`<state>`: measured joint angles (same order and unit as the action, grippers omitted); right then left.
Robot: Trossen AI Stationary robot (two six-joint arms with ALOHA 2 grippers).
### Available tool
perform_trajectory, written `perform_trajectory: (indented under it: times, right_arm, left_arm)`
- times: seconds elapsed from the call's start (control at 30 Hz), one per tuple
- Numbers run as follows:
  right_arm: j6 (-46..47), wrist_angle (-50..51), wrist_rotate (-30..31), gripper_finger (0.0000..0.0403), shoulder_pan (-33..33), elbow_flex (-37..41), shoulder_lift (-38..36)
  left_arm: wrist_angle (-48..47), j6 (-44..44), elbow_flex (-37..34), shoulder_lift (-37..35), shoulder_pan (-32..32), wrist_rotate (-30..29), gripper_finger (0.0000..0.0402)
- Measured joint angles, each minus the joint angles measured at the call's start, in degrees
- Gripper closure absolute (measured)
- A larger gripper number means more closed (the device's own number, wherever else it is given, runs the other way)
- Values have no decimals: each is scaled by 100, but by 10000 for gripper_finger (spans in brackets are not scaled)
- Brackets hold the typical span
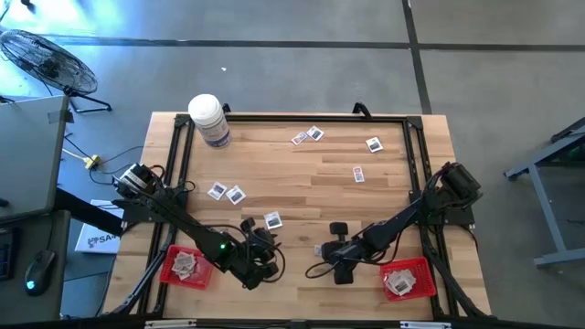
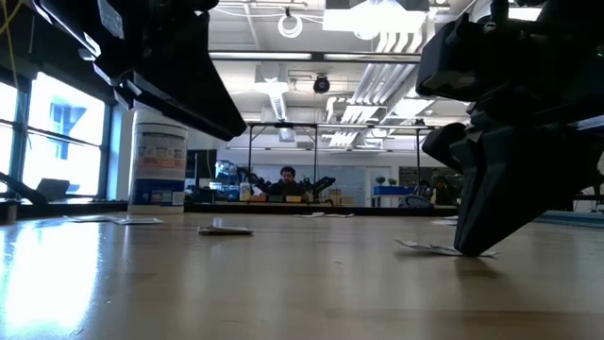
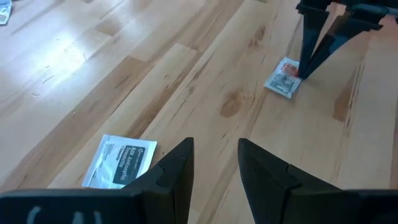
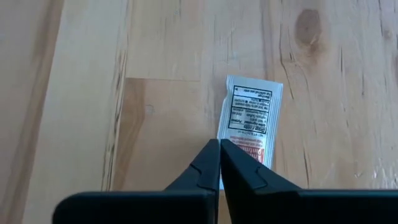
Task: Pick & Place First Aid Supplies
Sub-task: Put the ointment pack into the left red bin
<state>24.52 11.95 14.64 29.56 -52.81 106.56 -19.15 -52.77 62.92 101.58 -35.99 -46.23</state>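
The shut fingers of my right gripper only stand on the flat packet's red-printed end, so they should open and pinch the packet nearer its black-lettered end (image 4: 253, 89).
Small white first aid packets lie flat on the wooden table (image 1: 302, 196). One packet (image 4: 249, 118) lies under my right gripper (image 4: 219, 146), near the table's front middle, and the fingers are shut on its edge. The left wrist view shows that packet (image 3: 283, 79) with the right fingers standing on it. My left gripper (image 3: 214, 162) hovers open above bare wood, just beside another packet (image 3: 121, 163). Loose packets also lie at mid-left (image 1: 226, 192) and toward the far right (image 1: 373, 143). My right gripper has its shut fingertips (image 4: 211, 155) on one long edge of the packet, near a corner at its red-printed end (image 4: 231, 151). The fingers slant steeply down from the table's right. The packet still lies flat on the wood; whether the edge sits between the tips is hidden.
A red tray (image 1: 169, 274) at the front left and another red tray (image 1: 422, 270) at the front right each hold several packets. A large white bottle (image 1: 210, 121) stands at the far left. A black frame (image 1: 292, 119) runs along the table's edges.
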Motion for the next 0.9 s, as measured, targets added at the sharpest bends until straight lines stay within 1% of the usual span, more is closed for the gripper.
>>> perform_trajectory:
  times: [0.2,0.27,0.4,0.5,0.73,0.8,0.9]
  right_arm:
    - [-19,64,-13,400,43,-247,-59]
    - [-53,105,-5,401,63,-345,-61]
    - [-149,17,9,397,72,-446,-151]
    - [-211,-66,51,379,93,-475,-180]
    - [-317,-656,444,314,63,-337,-135]
    - [-390,-860,409,303,35,-254,-89]
    - [-450,-952,382,296,28,-235,52]
  left_arm:
    - [365,51,5,114,2,-267,279]
    - [655,247,3,241,2,-330,279]
    - [1023,708,4,450,4,-207,279]
    - [1034,800,4,533,4,-180,279]
    - [1043,798,4,542,42,-178,279]
    - [1046,800,4,544,48,-149,279]
    - [1027,798,2,546,42,-128,279]
